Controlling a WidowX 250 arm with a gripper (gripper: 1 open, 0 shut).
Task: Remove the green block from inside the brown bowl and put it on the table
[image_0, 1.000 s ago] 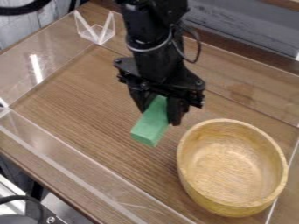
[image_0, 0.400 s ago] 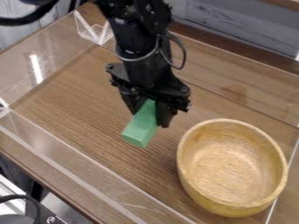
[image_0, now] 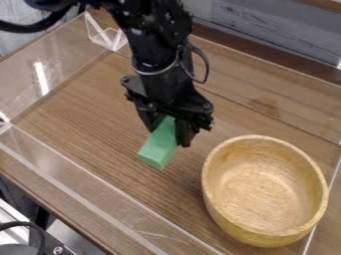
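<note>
Next, I release the green block on the bare wood (image_0: 180, 151) close beside the brown bowl.
My black gripper (image_0: 170, 129) is shut on the upper end of the green block (image_0: 158, 147), which hangs tilted with its lower end close to the table (image_0: 94, 120); whether it touches the wood I cannot tell. The brown bowl (image_0: 264, 189) stands to the right of the block near the front right. Nothing lies inside the bowl.
Clear plastic walls (image_0: 80, 204) run along the table's edges, with a low front wall well in front of the block. A clear plastic stand (image_0: 107, 35) sits at the back left behind the arm.
The arm has carried the green block left, away from the bowl, and lowered it toward the tabletop. The bowl has not moved.
</note>
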